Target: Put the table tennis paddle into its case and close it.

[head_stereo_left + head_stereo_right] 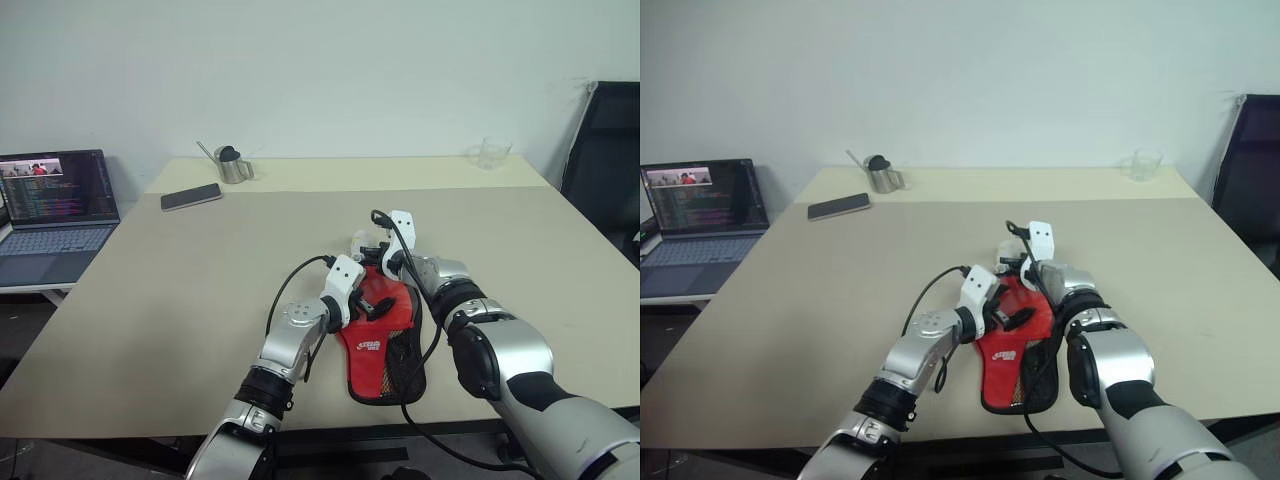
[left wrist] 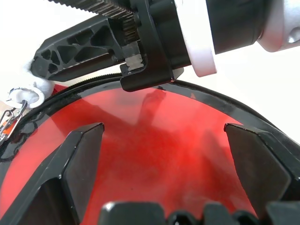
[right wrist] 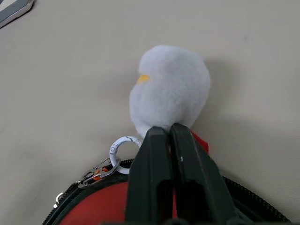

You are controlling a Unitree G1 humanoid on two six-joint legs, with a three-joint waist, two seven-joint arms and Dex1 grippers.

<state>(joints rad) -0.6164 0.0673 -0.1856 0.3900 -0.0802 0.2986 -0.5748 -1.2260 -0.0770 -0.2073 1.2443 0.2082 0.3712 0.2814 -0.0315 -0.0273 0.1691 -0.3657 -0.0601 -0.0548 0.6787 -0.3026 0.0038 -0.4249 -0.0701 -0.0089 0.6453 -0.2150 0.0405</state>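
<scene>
I need to move my right gripper off to the right (image 1: 404,245) (image 3: 272,101), next open it there, and then bring it back over the white charm at the far end of the case.
The case (image 1: 385,345) lies flat on the table, red side up, with black trim and a mesh panel toward the near edge. A white fluffy charm (image 3: 171,93) hangs off its far end by a white ring (image 3: 123,144) at the zip. My right gripper (image 3: 169,131) is shut at the base of that charm, where a bit of red tag shows beside the fingers. Hovering just above the red face of the case, my left gripper (image 2: 164,136) is open with nothing between its fingers (image 2: 84,154). The table tennis paddle is hidden.
A laptop (image 1: 55,205) stands open at the far left, off the table. A phone (image 1: 191,196) and a metal cup (image 1: 233,165) sit at the back left, and a glass (image 1: 493,152) at the back right. A black chair (image 1: 605,150) is beyond the right edge.
</scene>
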